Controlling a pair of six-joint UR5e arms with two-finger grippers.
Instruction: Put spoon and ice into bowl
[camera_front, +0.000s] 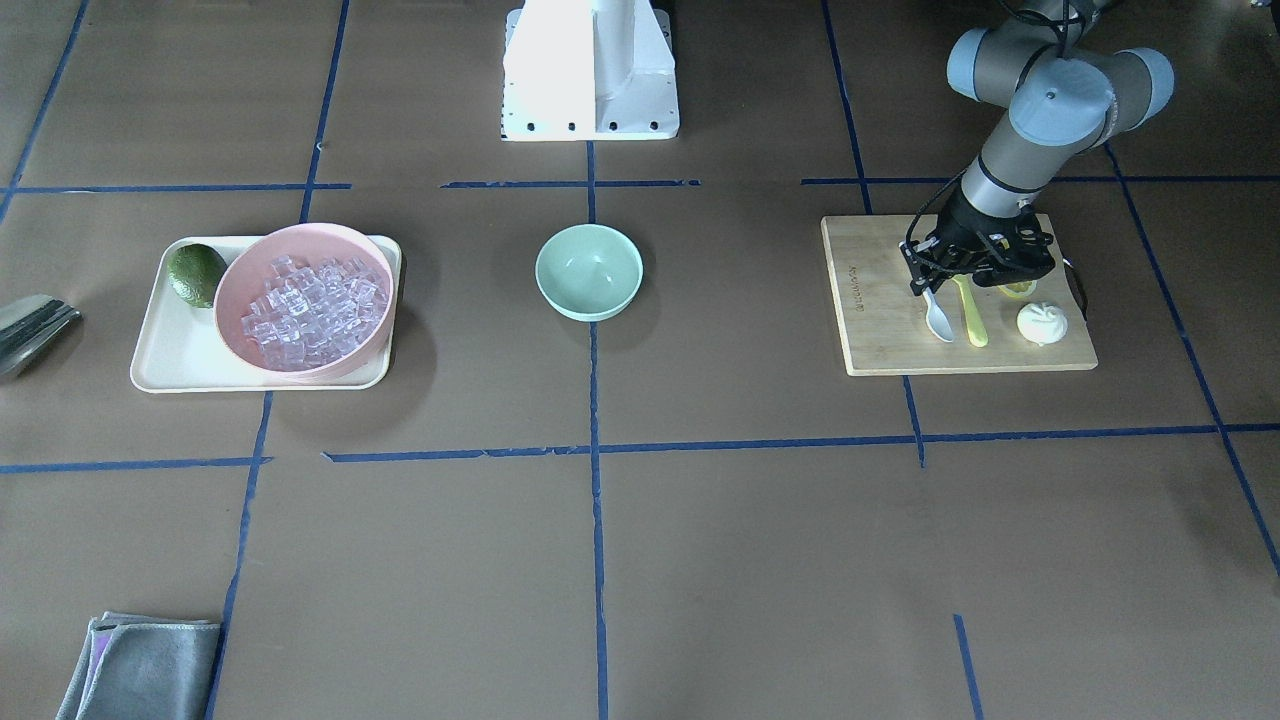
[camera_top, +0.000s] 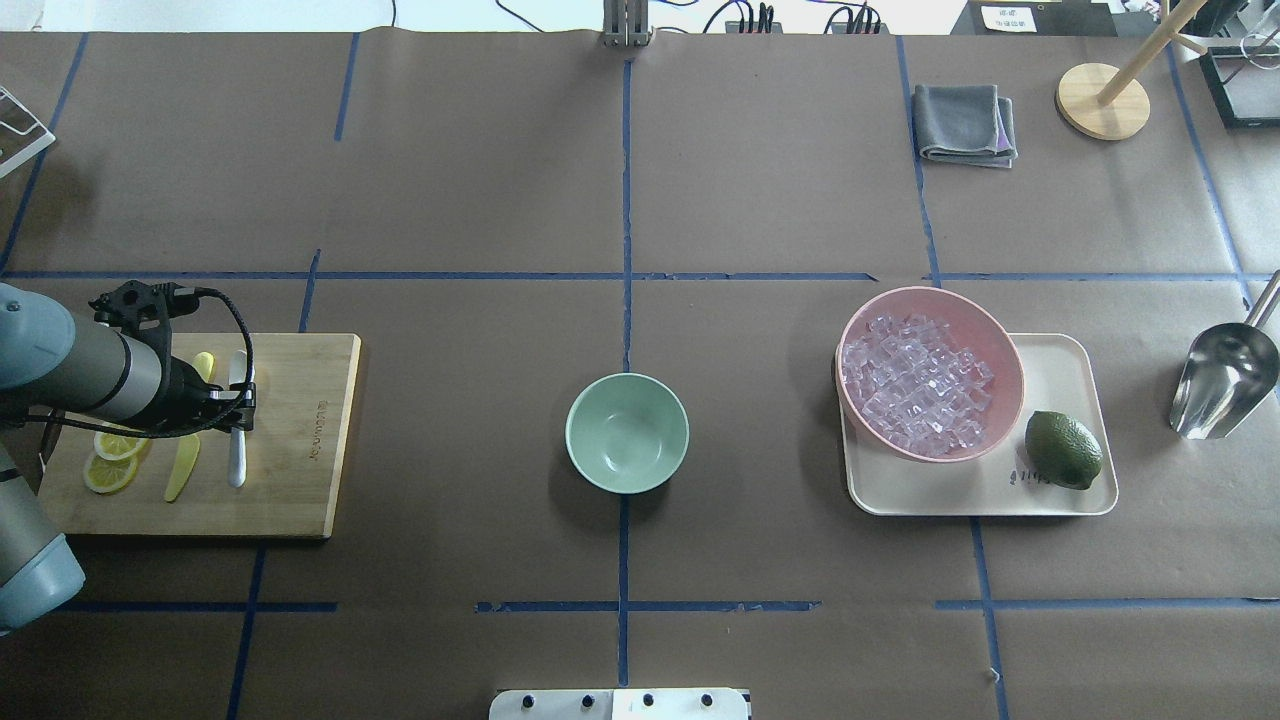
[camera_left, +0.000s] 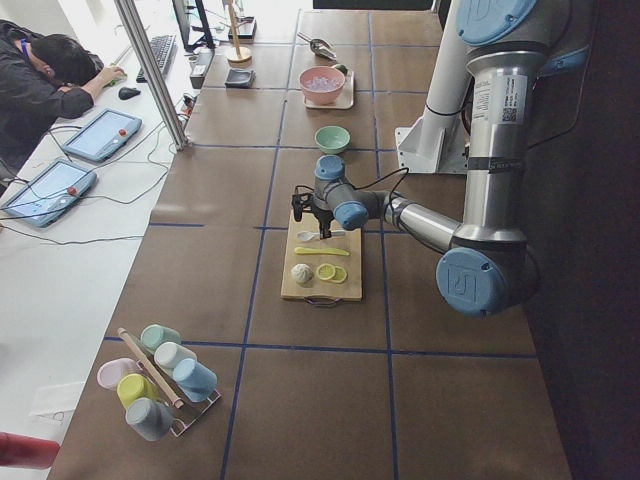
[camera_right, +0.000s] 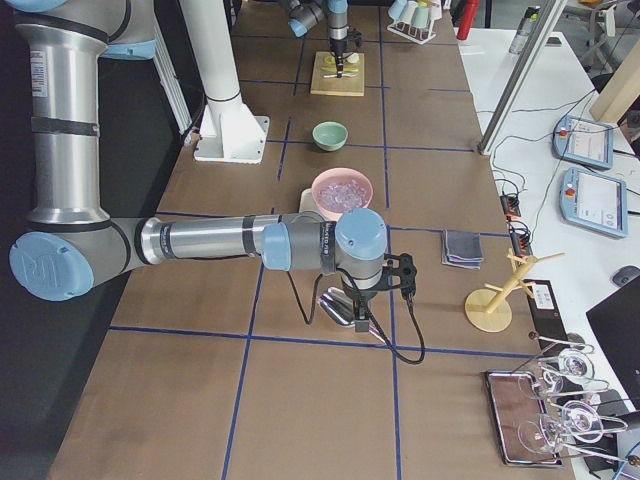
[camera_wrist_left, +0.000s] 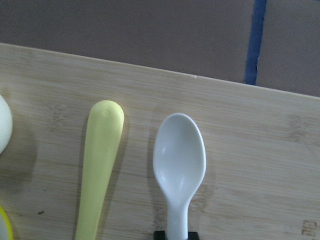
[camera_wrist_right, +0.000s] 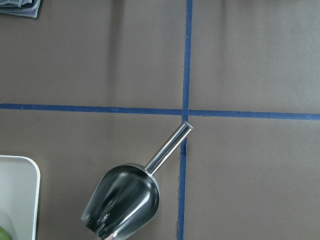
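Note:
My left gripper has the white spoon. It will let go of the spoon inside the empty mint-green bowl (camera_front: 594, 274) at the middle of the table.
The white spoon (camera_top: 237, 462) lies on the wooden cutting board (camera_top: 300, 440) at the robot's left, beside the yellow-green knife (camera_top: 182, 468). My left gripper (camera_top: 238, 410) is down on the spoon's handle, its black fingertips (camera_wrist_left: 159, 235) close against both sides of the handle; the spoon (camera_wrist_left: 179, 155) rests on the board. The mint-green bowl (camera_top: 627, 432) stands empty at the table's middle. The ice (camera_top: 915, 385) fills the pink bowl (camera_top: 1010, 350) on the right. My right gripper (camera_right: 356, 308) hangs over the metal scoop (camera_wrist_right: 122, 202); I cannot tell whether it is open.
The pink bowl and a dark green fruit (camera_top: 1063, 449) sit on a cream tray (camera_top: 1060, 360). Lemon slices (camera_top: 112, 460) and a white bun (camera_front: 1042, 322) share the board. A grey cloth (camera_top: 965, 123) and a wooden stand (camera_top: 1103, 100) are at the far right.

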